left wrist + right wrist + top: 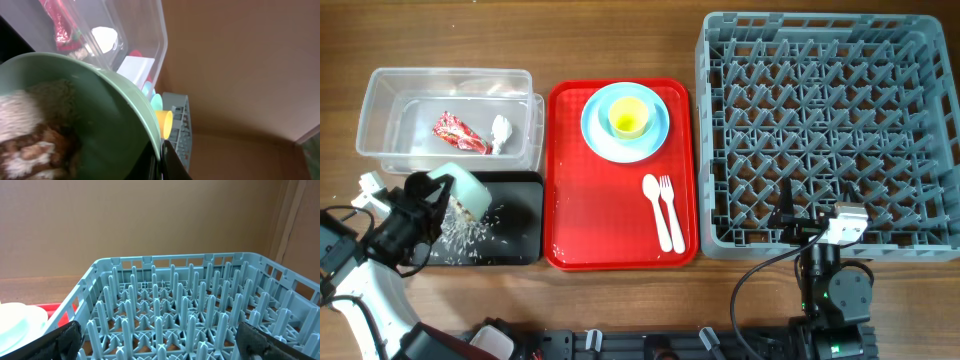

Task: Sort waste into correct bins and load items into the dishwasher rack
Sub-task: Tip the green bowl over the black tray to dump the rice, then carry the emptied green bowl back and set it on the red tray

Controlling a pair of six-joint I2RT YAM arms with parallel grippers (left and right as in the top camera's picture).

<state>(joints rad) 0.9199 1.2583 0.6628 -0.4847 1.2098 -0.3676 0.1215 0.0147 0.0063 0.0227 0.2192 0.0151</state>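
The robot's left gripper will release the pale-green bowl on the red serving tray (582, 205), between the black tray and the white spoon.
My left gripper (432, 196) is shut on the rim of the pale-green bowl (468, 190), tipped over the black tray (520, 250); its jaws show in the left wrist view (161, 162). Rice with brown bits (30, 145) clings inside the bowl (115, 130), and spilled rice (465, 232) lies in the tray. The clear tub (380, 90) holds the red wrapper (457, 131) and white tissue (501, 130). The yellow cup (629, 118) sits in the light-blue bowl (655, 105) on the light-blue plate (595, 135). The white spoon (657, 208) and fork (670, 205) lie nearby. My right gripper (160, 342) is open over the grey rack (825, 130).
The flat red serving tray (590, 220) sits between the bins and the rack, carrying the dishes and cutlery. The rack's far wall (150, 262) and pegs fill the lower part of the right wrist view. Brown cardboard walls stand behind the table.
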